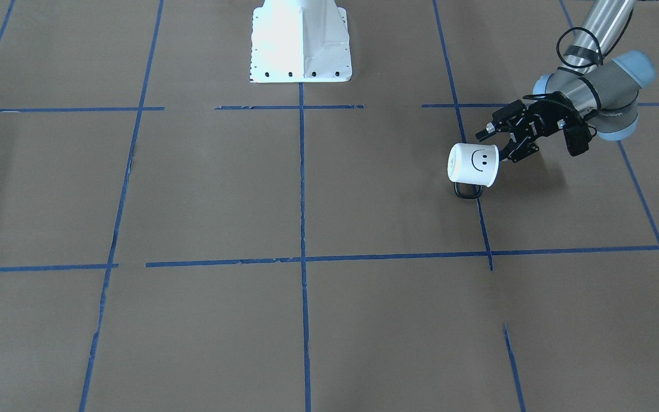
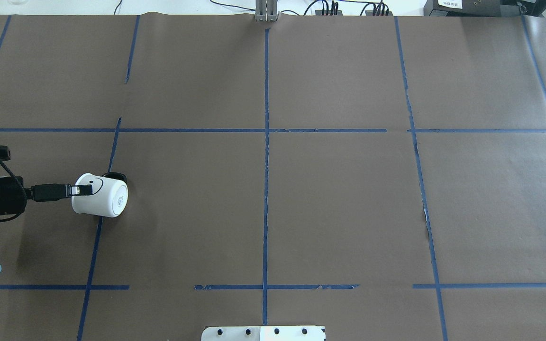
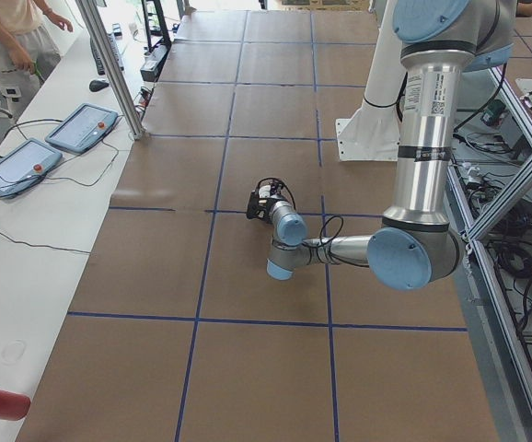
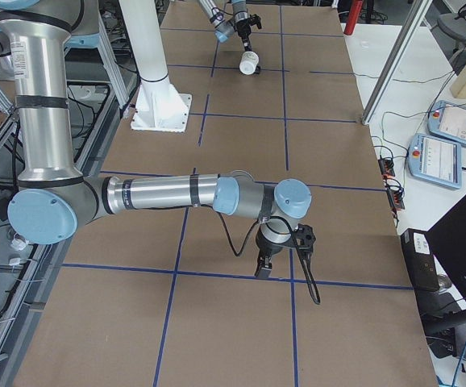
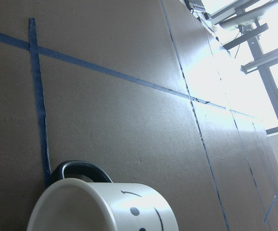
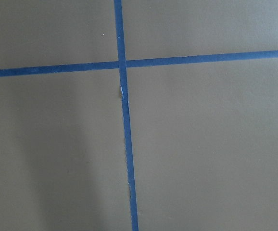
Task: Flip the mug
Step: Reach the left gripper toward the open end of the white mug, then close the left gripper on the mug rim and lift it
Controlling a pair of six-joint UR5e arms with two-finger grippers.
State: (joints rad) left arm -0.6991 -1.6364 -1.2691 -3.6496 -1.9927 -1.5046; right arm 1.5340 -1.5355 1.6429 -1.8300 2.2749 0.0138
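Next, my left gripper sets the white mug down beside the middle blue tape line (image 1: pixel 318 208) (image 5: pixel 195 149), in between the robot base and the spot where the tapes cross.
The white mug (image 1: pixel 474 164) with a black smiley face is tipped on its side near the table's left part, base pointing away from my left arm. Its black handle (image 1: pixel 468 191) hangs down and touches the paper. In the overhead view the mug (image 2: pixel 100 195) shows its stamped base. My left gripper (image 1: pixel 492 146) is just starting to close on the mug's rim, one finger (image 2: pixel 82 190) over the outer wall and the other hidden inside. The left wrist view shows the mug's rim (image 5: pixel 100 204) close up. My right gripper (image 4: pixel 264 270) hangs over the table; I cannot tell whether it is open.
Brown paper with blue tape lines (image 2: pixel 266 166) covers the table. The white robot base (image 1: pixel 301 46) stands at the near middle edge. Pendant tablets (image 3: pixel 54 143) lie on the white side bench, where a person (image 3: pixel 13 32) stands.
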